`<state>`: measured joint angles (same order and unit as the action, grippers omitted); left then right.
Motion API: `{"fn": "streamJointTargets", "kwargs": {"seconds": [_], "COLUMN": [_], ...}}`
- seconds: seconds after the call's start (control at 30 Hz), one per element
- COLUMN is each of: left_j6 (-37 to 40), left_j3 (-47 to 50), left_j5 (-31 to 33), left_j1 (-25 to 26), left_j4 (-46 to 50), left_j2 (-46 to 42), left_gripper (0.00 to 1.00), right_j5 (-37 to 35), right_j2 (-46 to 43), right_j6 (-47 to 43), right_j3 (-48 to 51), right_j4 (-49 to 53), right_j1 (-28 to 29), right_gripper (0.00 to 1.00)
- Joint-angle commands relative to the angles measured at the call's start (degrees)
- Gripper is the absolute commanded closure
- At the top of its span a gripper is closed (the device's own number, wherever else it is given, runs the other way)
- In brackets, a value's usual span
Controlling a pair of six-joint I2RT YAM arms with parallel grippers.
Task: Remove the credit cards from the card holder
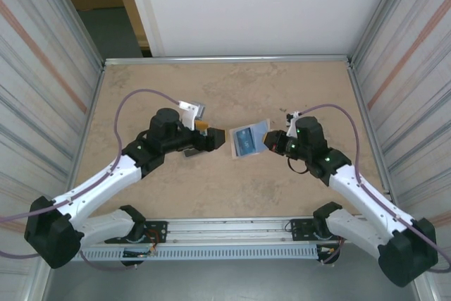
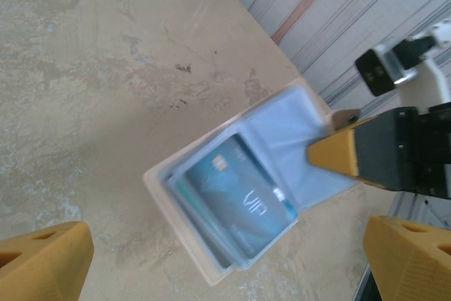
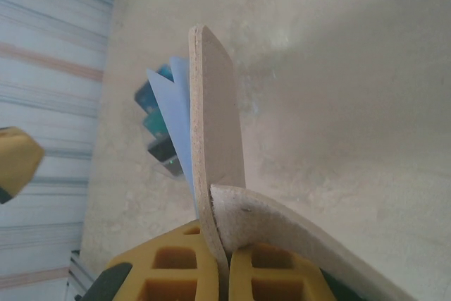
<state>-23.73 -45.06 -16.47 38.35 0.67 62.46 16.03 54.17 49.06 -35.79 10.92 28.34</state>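
Next, I let go of the beige card holder, which lies open between my grippers now, with my right gripper on the tan table [image 1: 249, 156] between my grippers, a bit nearer the metal rail.
The beige card holder [image 1: 262, 126] is held open above the table between my two grippers, its pale blue lining [image 2: 289, 132] facing up. A teal credit card [image 2: 236, 206] marked VIP sits in its pocket; other cards stand in a clear holder on the table. My right gripper [image 1: 270, 143] is shut on the holder's beige flap [image 3: 215, 139], which is pinched between its yellow fingers [image 3: 176, 266]. One of those yellow fingers [image 2: 345, 156] presses the holder's far side. My left gripper [image 1: 220, 139] stands wide open just left of the holder, with the cards just beyond its fingertips and nothing between them.
The tan table [image 1: 232, 89] is walled by striped panels [image 1: 42, 68] on the left and right. A metal rail [image 1: 232, 230] runs along the near edge between the arm bases. Purple cables [image 1: 130, 100] loop above both arms.
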Motion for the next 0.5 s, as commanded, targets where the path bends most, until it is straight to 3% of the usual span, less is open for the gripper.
{"fn": "streamJointTargets", "kwargs": {"seconds": [0.0,0.47], "left_j6": [2.02,2.75], "left_j3": [0.67,1.79], "left_j5": [3.68,6.14], "left_j1": [0.51,1.59], "left_j4": [0.18,-0.57], "left_j2": [0.43,2.33], "left_gripper": [0.01,0.01], "right_j5": [0.79,2.19], "right_j2": [4.94,21.46], "right_j6": [2.95,3.63], "right_j3": [-2.35,-3.76], "right_j4": [0.28,-8.74], "right_j1": [1.46,3.3], "right_gripper": [1.0,1.0]}}
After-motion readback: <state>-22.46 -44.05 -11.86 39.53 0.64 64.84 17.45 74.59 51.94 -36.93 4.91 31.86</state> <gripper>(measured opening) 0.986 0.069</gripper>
